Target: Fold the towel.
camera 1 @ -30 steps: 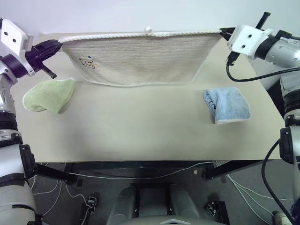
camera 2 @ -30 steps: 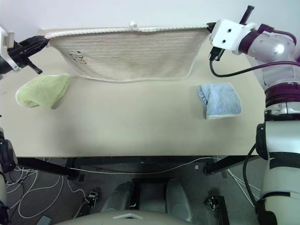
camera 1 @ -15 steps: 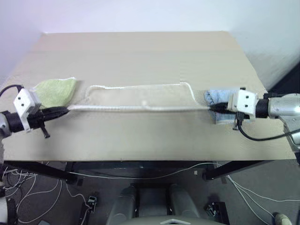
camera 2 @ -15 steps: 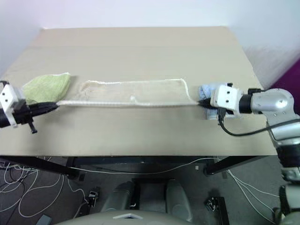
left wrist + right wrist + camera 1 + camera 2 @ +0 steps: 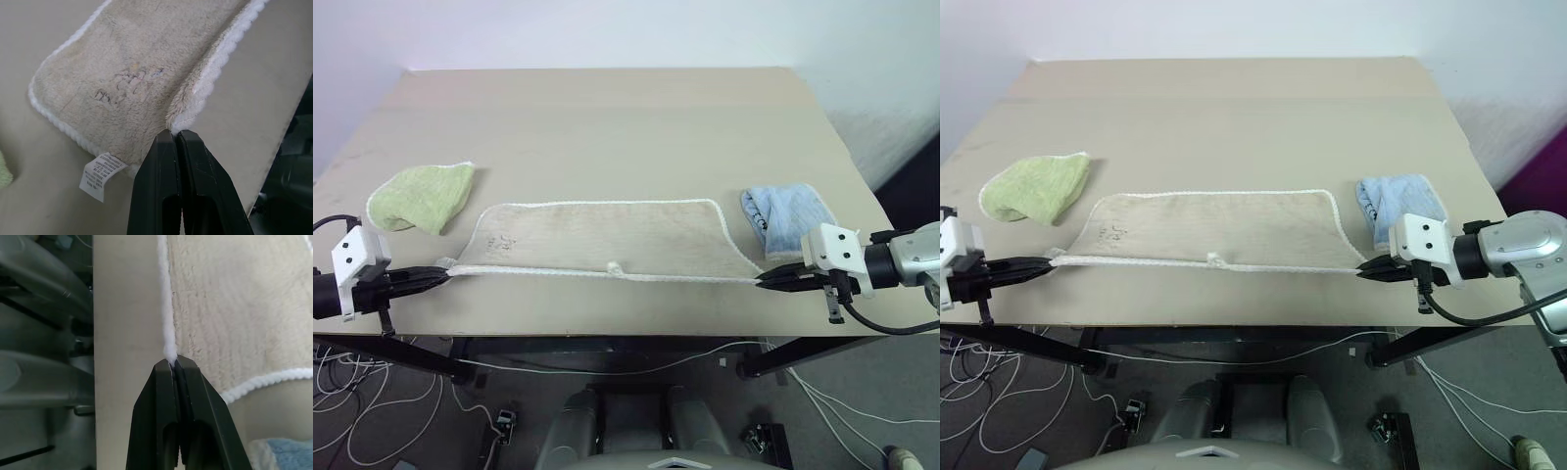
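Note:
My left gripper needs to release the beige towel's near corner, now near the table's front edge, on its far corner (image 5: 482,209) (image 5: 36,88) closest to the light-green cloth.
The beige towel (image 5: 607,237) lies spread across the table's near half, its white corded near edge stretched taut between my two grippers. My left gripper (image 5: 445,274) is shut on the towel's near left corner, close to the table's front edge. My right gripper (image 5: 764,284) is shut on the near right corner. The left wrist view shows the black fingers (image 5: 161,161) pinching the edging beside the embroidered mark (image 5: 129,83) and a white label (image 5: 100,176). In the right wrist view the fingers (image 5: 164,391) clamp the white cord (image 5: 166,318). A small white loop (image 5: 614,266) sits mid-edge.
A crumpled light-green cloth (image 5: 421,196) lies left of the towel. A folded light-blue cloth (image 5: 788,215) lies to its right, just beyond my right gripper. The table's front edge (image 5: 607,328) runs just below both grippers, with cables on the floor underneath.
Both arms came down and back toward the table's front edge. The towel, hanging stretched in the air a second ago, now lies flat on the table with its held edge nearest me.

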`<action>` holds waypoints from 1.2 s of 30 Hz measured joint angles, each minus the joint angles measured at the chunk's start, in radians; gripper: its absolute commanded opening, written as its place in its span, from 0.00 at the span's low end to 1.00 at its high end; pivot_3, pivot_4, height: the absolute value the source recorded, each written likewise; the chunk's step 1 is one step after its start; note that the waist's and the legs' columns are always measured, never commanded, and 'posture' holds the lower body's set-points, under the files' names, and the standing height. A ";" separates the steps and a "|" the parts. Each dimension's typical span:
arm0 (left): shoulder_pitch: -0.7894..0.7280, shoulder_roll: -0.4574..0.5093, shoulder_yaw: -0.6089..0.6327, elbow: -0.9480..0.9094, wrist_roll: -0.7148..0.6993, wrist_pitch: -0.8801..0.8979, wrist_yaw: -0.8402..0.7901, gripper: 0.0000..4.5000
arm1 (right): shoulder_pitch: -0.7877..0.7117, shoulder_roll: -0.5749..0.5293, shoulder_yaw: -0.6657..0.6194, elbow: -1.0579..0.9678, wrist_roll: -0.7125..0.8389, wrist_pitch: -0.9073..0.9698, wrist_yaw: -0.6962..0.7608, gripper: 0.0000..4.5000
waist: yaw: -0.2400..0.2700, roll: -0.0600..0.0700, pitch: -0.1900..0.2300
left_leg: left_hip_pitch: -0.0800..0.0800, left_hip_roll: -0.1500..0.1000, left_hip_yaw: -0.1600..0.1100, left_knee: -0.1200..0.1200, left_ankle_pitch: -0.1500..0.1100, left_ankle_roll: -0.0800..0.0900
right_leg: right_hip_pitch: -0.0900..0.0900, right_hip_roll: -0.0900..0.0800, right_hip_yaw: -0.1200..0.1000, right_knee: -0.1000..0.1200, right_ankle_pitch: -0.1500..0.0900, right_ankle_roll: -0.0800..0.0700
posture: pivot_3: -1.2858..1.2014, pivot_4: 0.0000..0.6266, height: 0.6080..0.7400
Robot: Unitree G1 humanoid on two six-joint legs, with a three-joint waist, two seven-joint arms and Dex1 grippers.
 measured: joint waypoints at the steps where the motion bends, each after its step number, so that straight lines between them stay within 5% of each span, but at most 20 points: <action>1: -0.018 0.000 -0.003 0.007 0.003 0.000 0.011 0.01 | -0.027 0.013 0.006 0.012 -0.007 -0.002 -0.005 0.00 | 0.000 0.000 0.000 | 0.000 0.000 0.000 0.000 0.000 0.000 | 0.000 0.000 0.000 0.000 0.000 0.000 | 0.52 0.24 1.00; 16: -0.535 -0.131 -0.290 0.484 0.331 -0.202 0.303 0.01 | -0.601 0.365 0.254 0.771 -0.410 -0.401 -0.231 0.00 | -0.005 0.000 0.000 | -0.001 -0.001 0.001 0.000 0.000 0.000 | -0.003 0.003 0.000 0.002 0.000 0.000 | 0.52 0.24 1.00; 24: -0.663 -0.210 -0.369 0.672 0.440 -0.313 0.428 0.01 | -0.704 0.424 0.289 1.065 -0.526 -0.575 -0.318 0.00 | -0.006 0.000 0.000 | -0.001 -0.002 0.001 0.001 0.000 0.000 | -0.003 0.003 -0.001 0.002 0.000 0.000 | 0.52 0.24 1.00; 34: -0.685 -0.215 -0.395 0.745 0.472 -0.364 0.448 0.01 | -0.747 0.471 0.288 1.191 -0.581 -0.656 -0.412 0.00 | -0.008 0.000 0.000 | -0.001 -0.001 0.001 0.001 0.001 -0.001 | -0.004 0.003 0.000 0.003 0.000 0.000 | 0.52 0.24 1.00; 36: -0.685 -0.215 -0.395 0.748 0.470 -0.360 0.442 0.11 | -0.747 0.478 0.289 1.195 -0.593 -0.665 -0.428 0.00 | -0.008 0.000 0.000 | -0.001 -0.002 0.001 0.001 0.001 -0.001 | -0.004 0.003 0.000 0.003 0.000 0.000 | 0.52 0.24 1.00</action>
